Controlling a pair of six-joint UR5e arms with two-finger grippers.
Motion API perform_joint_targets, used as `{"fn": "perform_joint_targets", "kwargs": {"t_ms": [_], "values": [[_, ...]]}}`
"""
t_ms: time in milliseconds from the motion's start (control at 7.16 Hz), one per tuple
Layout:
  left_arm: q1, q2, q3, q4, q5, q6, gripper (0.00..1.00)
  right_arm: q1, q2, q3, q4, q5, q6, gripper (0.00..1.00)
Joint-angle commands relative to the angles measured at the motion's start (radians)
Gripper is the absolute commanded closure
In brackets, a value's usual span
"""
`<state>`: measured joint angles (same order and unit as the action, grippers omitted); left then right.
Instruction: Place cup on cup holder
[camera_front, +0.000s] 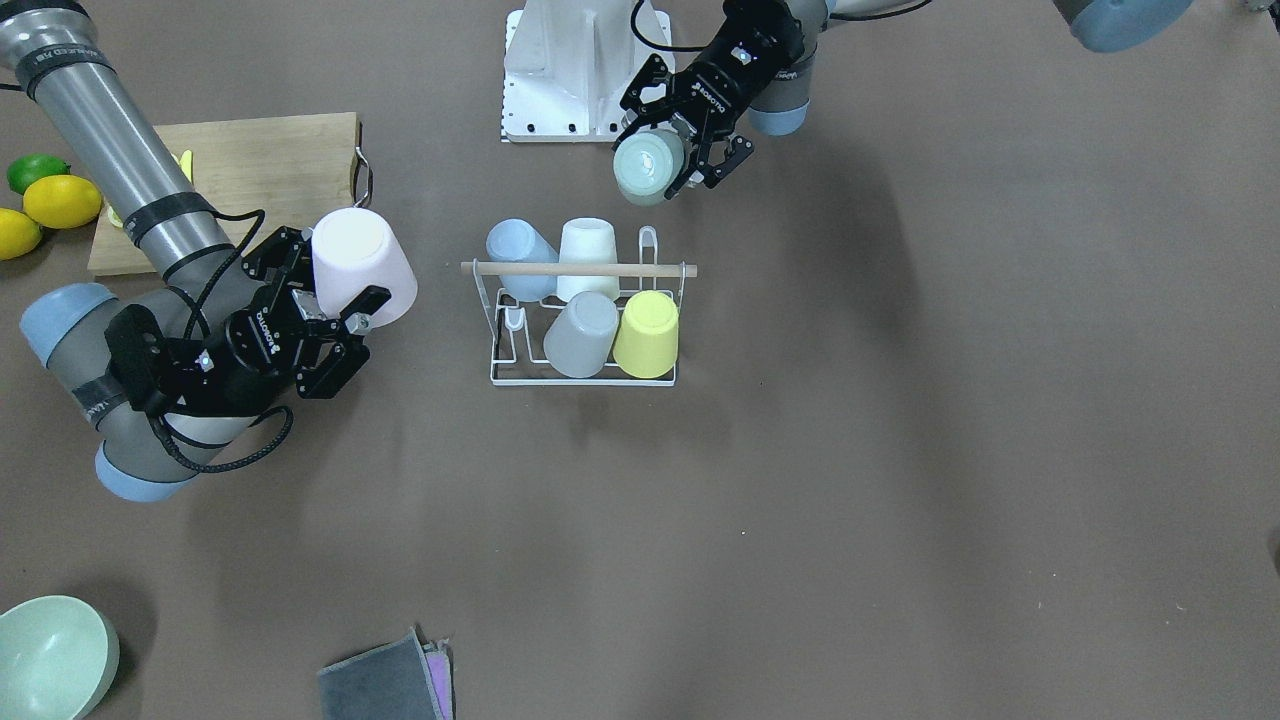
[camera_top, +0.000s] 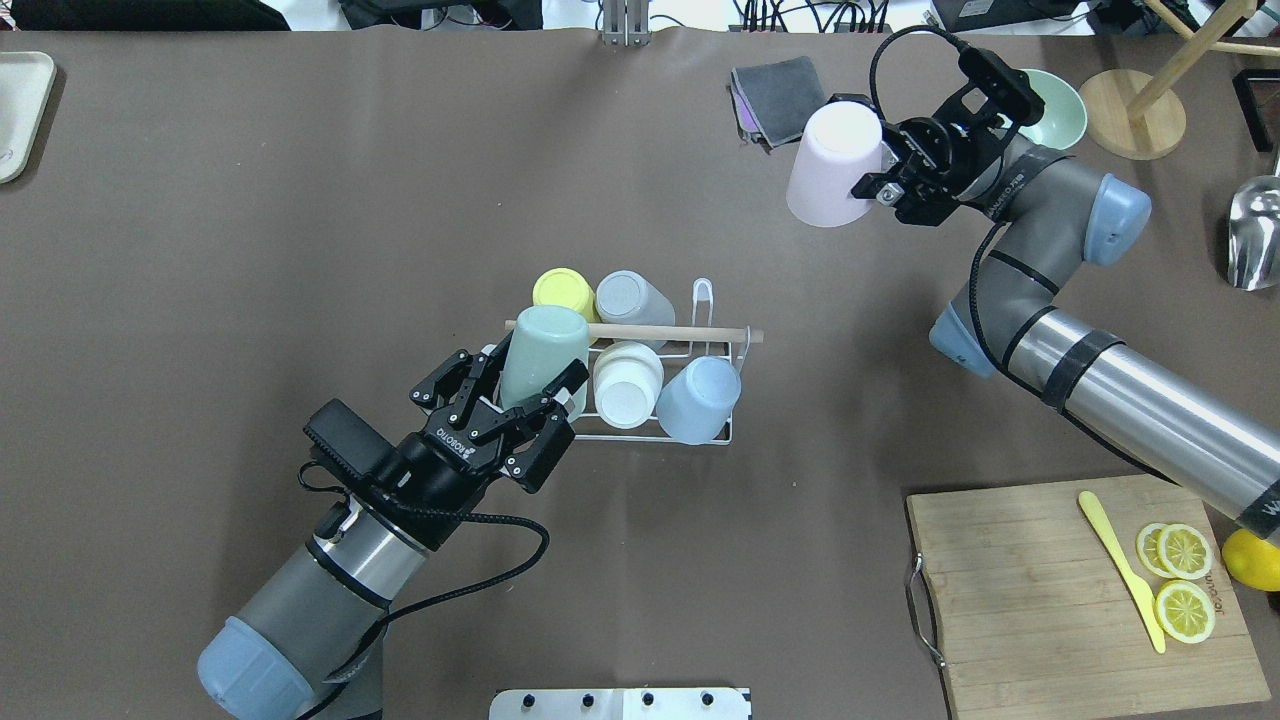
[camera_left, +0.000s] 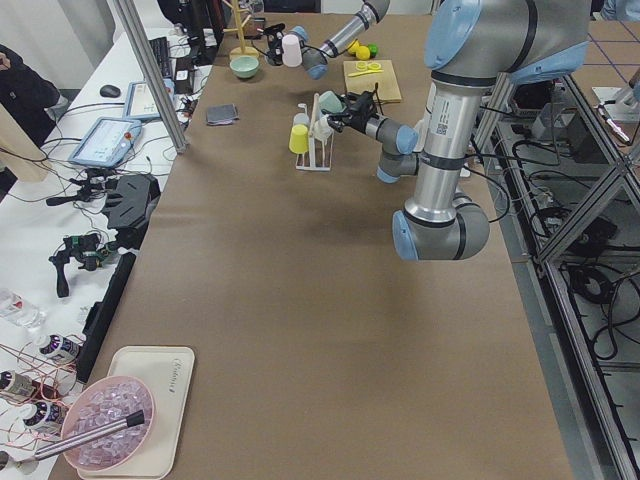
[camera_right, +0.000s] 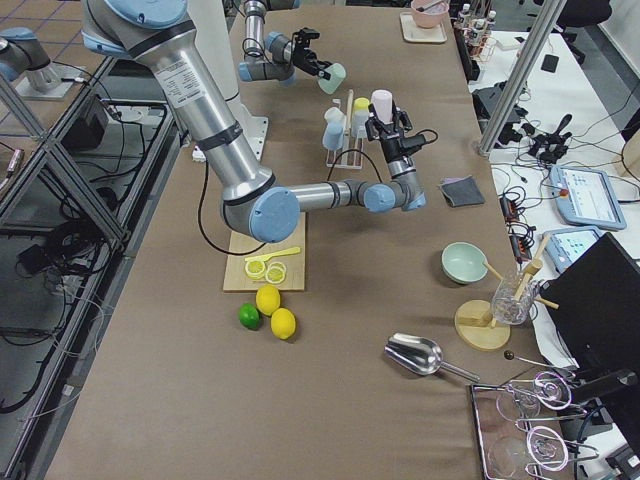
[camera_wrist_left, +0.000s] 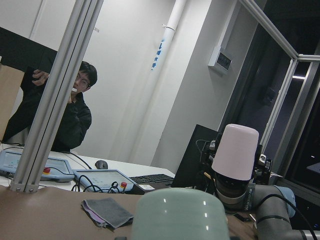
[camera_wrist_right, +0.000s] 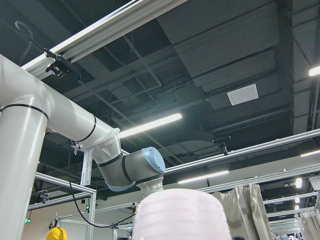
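Next, I release the mint green cup from my left gripper onto the cup holder's empty peg (camera_front: 647, 254) next to the white cup.
The cup holder, a white wire rack (camera_front: 583, 380) with a wooden rod (camera_front: 580, 268), stands mid-table and also shows in the overhead view (camera_top: 700, 435). Blue (camera_front: 520, 255), white (camera_front: 588, 255), grey (camera_front: 580, 335) and yellow (camera_front: 647, 335) cups sit upside down on its prongs. My left gripper (camera_front: 685, 140) (camera_top: 535, 385) is shut on a mint green cup (camera_front: 648, 168) (camera_top: 540, 355) (camera_wrist_left: 180, 215), held in the air by the rack's robot-side end. My right gripper (camera_front: 325, 285) (camera_top: 875, 150) is shut on a pink cup (camera_front: 362, 265) (camera_top: 833, 165) (camera_wrist_right: 180, 215), held bottom-up, well away from the rack.
A wooden cutting board (camera_top: 1040, 590) with lemon slices (camera_top: 1183, 580) and a yellow knife (camera_top: 1120, 570) lies at my near right. Lemons and a lime (camera_front: 45, 200) lie beside it. A mint bowl (camera_front: 50, 655), a grey cloth (camera_front: 385, 682) and a metal scoop (camera_top: 1255, 230) lie at the far side.
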<state>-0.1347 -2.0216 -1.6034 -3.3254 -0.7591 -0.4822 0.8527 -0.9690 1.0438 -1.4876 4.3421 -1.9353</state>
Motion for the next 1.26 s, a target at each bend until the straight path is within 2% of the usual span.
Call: {"fn": "perform_joint_targets", "kwargs": {"t_ms": [0,419,559,978,1118], "values": [[-0.025,-0.005,0.042,0.003,0.003,-0.001,1.00,-0.018,0.030,-0.005,-0.069,-0.047,-0.132,0.65],[-0.045,-0.028,0.081,0.004,0.003,-0.003,1.00,-0.035,0.056,-0.013,-0.182,-0.140,-0.270,0.65],[-0.051,-0.049,0.118,0.009,0.003,-0.003,1.00,-0.035,0.070,-0.013,-0.212,-0.144,-0.278,0.65],[-0.052,-0.051,0.128,0.006,0.001,-0.004,1.00,-0.055,0.092,-0.011,-0.256,-0.168,-0.287,0.65],[-0.054,-0.051,0.128,0.007,0.003,-0.004,0.95,-0.058,0.092,-0.010,-0.260,-0.186,-0.295,0.65]]}}
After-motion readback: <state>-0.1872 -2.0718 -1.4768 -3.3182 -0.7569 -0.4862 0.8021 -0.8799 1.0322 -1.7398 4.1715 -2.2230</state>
